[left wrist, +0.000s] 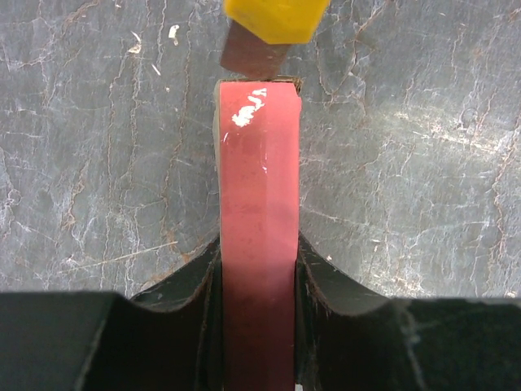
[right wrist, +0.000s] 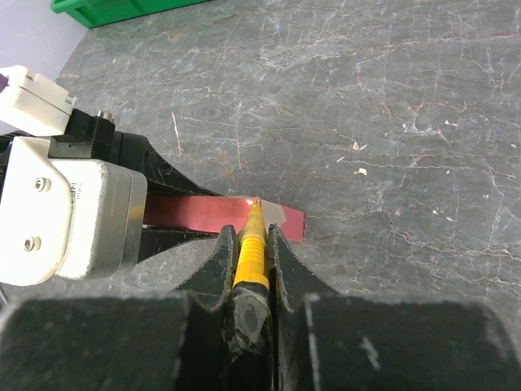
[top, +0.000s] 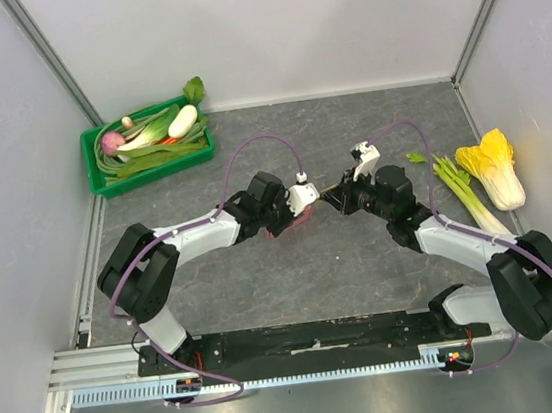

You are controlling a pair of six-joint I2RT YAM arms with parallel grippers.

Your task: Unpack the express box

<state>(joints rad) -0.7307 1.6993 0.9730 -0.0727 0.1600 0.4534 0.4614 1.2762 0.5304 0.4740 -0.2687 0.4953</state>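
Observation:
Next, my right gripper puts the yellow tool down on the grey table (top: 351, 190) (right wrist: 466, 216) between the express box and the small leaf.
The express box (left wrist: 259, 228) is a flat pink-red cardboard box, held on edge just above the grey table. My left gripper (left wrist: 259, 254) is shut on its near end. In the top view the left gripper (top: 297, 210) and the right gripper (top: 341, 199) meet at the table's middle, with a sliver of the box (top: 303, 220) below them. My right gripper (right wrist: 249, 238) is shut on a slim yellow tool (right wrist: 251, 244). The tool's tip touches the box's (right wrist: 195, 213) top edge near a pale tape patch. The tool's yellow end (left wrist: 273, 18) shows beyond the box's far end.
A green crate (top: 93, 166) of vegetables stands at the back left; its corner shows in the right wrist view (right wrist: 122, 6). A yellow napa cabbage (top: 493, 168) and a long green stalk (top: 468, 195) lie at the right edge. A small leaf (top: 416, 158) lies nearby.

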